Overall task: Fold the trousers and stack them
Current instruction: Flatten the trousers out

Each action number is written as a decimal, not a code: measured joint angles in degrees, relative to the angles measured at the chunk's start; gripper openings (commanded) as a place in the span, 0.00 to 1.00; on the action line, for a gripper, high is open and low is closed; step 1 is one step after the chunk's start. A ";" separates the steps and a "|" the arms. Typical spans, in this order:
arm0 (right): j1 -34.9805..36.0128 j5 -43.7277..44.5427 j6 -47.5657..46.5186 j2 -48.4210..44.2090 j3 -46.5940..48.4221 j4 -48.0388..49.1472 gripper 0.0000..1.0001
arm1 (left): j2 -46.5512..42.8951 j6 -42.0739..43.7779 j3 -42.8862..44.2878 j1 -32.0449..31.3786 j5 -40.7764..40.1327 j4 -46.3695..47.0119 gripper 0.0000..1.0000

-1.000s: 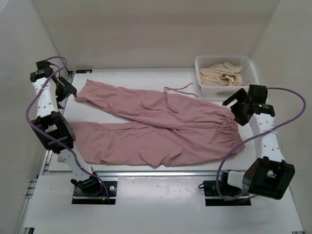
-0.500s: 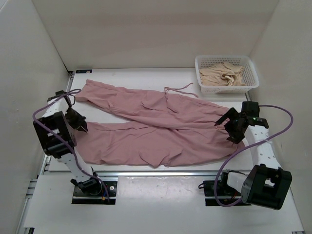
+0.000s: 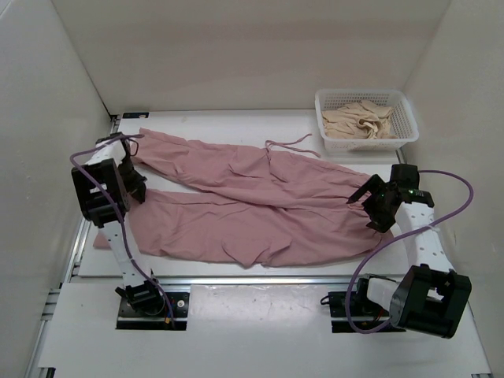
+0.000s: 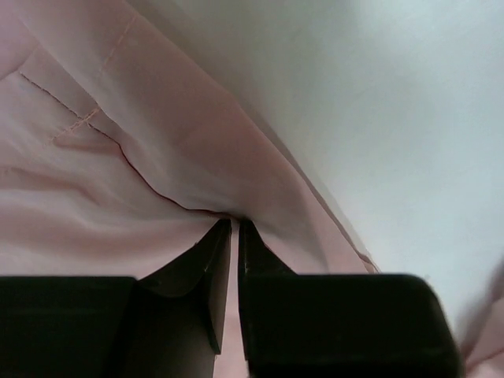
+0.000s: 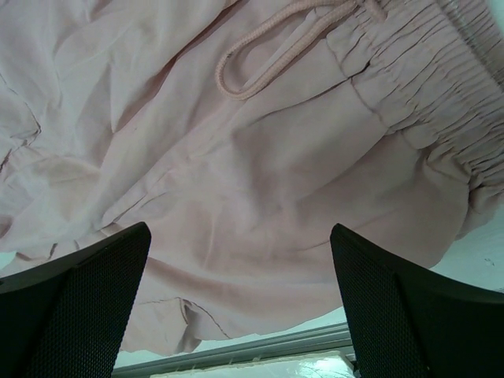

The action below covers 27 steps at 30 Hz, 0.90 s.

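The robot's right gripper should next close on the waistband's near corner (image 3: pixel 385 235) (image 5: pixel 459 193) of the dusty-pink trousers, on the side by the metal rail.
The dusty-pink trousers (image 3: pixel 260 205) lie spread on the white table (image 3: pixel 205 122), legs toward the left and waist toward the right. My left gripper (image 3: pixel 135 187) is at the left end of the near leg. In the left wrist view, my left gripper (image 4: pixel 235 228) is shut, with a fold of pink cloth (image 4: pixel 118 181) pinched between its fingertips. My right gripper (image 3: pixel 362 211) hovers open just over the waist. The right wrist view shows its wide-apart fingers (image 5: pixel 79 291), the gathered waistband (image 5: pixel 425 87) and the drawstring (image 5: pixel 276 55) below them.
A white basket (image 3: pixel 364 92) holding a beige garment (image 3: pixel 358 120) stands at the back right. The drawstring's loose end (image 3: pixel 287 144) trails toward it. A metal rail (image 3: pixel 252 279) runs along the table's near edge, and white walls close in on both sides.
My left gripper came from the far leg's cuff to the near leg's end and shut on the cloth. My right gripper lowered over the waist, then stayed still and open.
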 measured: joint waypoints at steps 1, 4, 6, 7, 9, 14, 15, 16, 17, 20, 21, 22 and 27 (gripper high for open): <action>-0.13 0.17 -0.11 0.33 0.00 0.02 1.00 | 1.68 -0.07 2.67 -0.26 -0.22 -0.92 0.22; -0.52 0.42 -0.33 0.72 0.00 0.00 1.00 | 7.06 0.02 11.72 -1.07 -0.66 -3.50 0.22; -0.70 0.79 -0.48 0.83 0.02 0.00 1.00 | 10.27 0.11 17.53 -1.51 -0.83 -5.35 0.24; -0.70 0.90 -0.55 1.03 0.02 0.00 1.00 | 11.96 0.28 20.61 -1.77 -0.85 -5.77 0.27; -0.70 1.03 -0.68 1.86 0.33 -0.04 1.00 | 14.45 0.94 25.73 -2.08 -0.74 -6.45 0.37; -0.70 1.18 -1.18 3.78 2.47 -0.17 1.00 | 12.74 2.10 30.84 -2.36 -1.16 -7.78 0.50; -0.70 1.18 -1.25 3.87 2.86 -0.22 1.00 | 11.02 2.16 29.94 -2.21 -1.29 -7.85 0.50; -0.70 1.18 -1.27 3.89 3.32 -0.20 1.00 | 8.61 2.29 28.04 -1.84 -1.38 -7.63 0.50; -0.68 1.18 -1.33 3.89 3.67 -0.17 1.00 | 5.86 2.34 25.79 -1.22 -1.46 -7.74 0.50; -0.70 0.96 -1.55 3.89 4.37 -0.13 1.00 | -5.44 2.56 13.03 2.89 -2.56 -5.99 0.58; -0.70 0.90 -1.64 3.89 4.48 -0.15 1.00 | -8.81 2.71 8.98 4.81 -2.99 -5.66 0.58; -0.68 0.74 -1.75 3.89 4.52 -0.15 1.00 | -12.24 2.62 4.68 6.97 -3.56 -5.20 0.60; -0.70 -0.66 -2.40 3.85 4.52 -0.28 1.00 | -16.81 1.70 -5.16 14.43 -4.20 -4.39 0.61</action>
